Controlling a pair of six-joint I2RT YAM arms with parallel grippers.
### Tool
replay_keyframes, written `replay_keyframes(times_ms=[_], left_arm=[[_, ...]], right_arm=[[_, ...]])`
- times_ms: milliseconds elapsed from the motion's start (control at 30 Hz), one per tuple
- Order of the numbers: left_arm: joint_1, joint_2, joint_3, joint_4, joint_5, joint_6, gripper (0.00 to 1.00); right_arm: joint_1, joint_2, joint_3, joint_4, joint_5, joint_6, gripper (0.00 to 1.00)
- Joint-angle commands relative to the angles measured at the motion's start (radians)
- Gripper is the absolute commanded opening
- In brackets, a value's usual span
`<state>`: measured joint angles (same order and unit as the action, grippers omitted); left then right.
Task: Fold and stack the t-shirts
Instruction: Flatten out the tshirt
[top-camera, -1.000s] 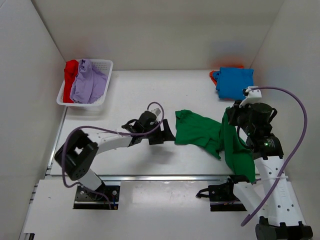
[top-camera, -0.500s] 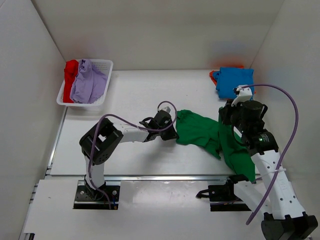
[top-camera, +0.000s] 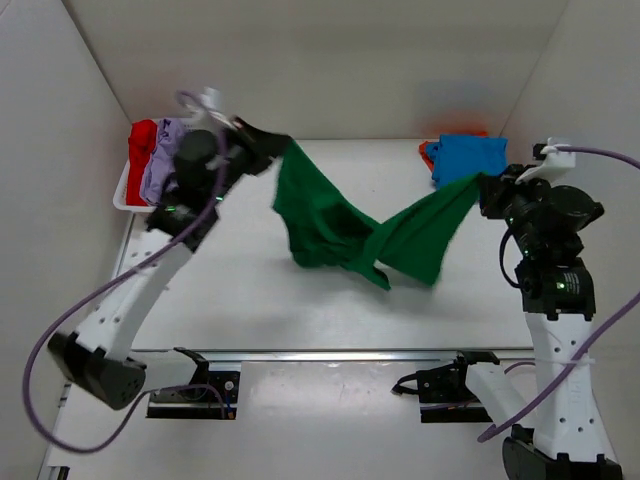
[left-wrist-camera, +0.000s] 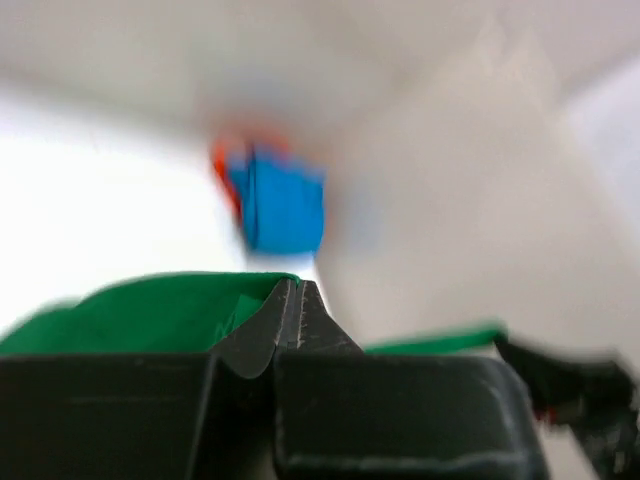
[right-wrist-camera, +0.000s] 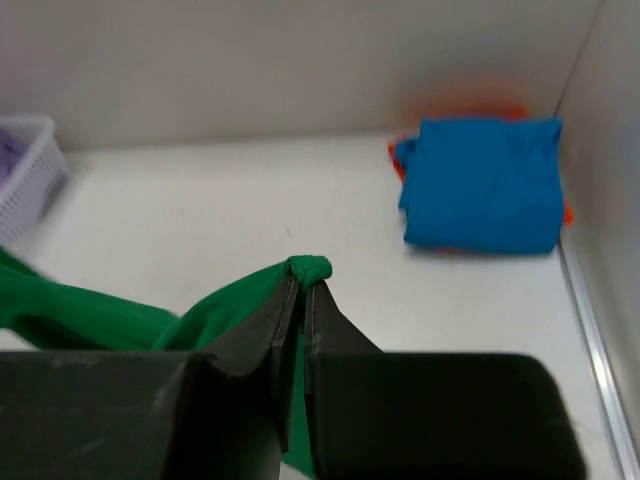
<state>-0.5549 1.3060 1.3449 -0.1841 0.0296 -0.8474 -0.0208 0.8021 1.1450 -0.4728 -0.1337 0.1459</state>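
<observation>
My left gripper is facing a green t-shirt that sags bunched in the middle, so it should lay the t-shirt's raised end down and take its near edge (top-camera: 312, 262) to spread the t-shirt.
The green t-shirt (top-camera: 345, 225) hangs stretched in the air between both arms, sagging in the middle above the table. My left gripper (top-camera: 283, 152) is shut on its left end, raised near the basket; in the left wrist view (left-wrist-camera: 296, 290) green cloth (left-wrist-camera: 150, 310) lies beside the closed tips. My right gripper (top-camera: 484, 184) is shut on the other end, and the right wrist view (right-wrist-camera: 303, 285) shows a bunched green hem (right-wrist-camera: 310, 268) pinched at the tips. A folded blue t-shirt (top-camera: 468, 163) lies on a red one (top-camera: 427, 152) at the back right. Red (top-camera: 141, 145) and lavender (top-camera: 170, 170) t-shirts lie in the basket.
A white mesh basket (top-camera: 206, 130) stands at the back left against the wall. White walls enclose the table (top-camera: 250, 300) on three sides. A metal rail (top-camera: 320, 352) runs along the near edge by the arm bases.
The left gripper closed on the green shirt's left edge and swung up and left toward the basket. The right gripper rose and moved right, lifting the shirt off the table and stretching it.
</observation>
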Motion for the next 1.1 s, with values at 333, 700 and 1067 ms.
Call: replay_keyframes(times_ms=[333, 700, 1067], left_arm=[[0.233, -0.218, 0.463, -0.333, 0.05, 0.137, 0.0], [0.318, -0.054, 0.432, -0.37, 0.081, 0.171, 0.0], [0.406, 0.822, 1.122, -0.549, 0.085, 0.213, 0.0]], right_arm=[[0.048, -0.237, 0.145, 0.08, -0.079, -0.032, 0.01], [0.058, -0.21, 0.023, 0.1, -0.112, -0.043, 0.0], [0.065, 0.093, -0.206, 0.252, -0.093, -0.114, 0.0]])
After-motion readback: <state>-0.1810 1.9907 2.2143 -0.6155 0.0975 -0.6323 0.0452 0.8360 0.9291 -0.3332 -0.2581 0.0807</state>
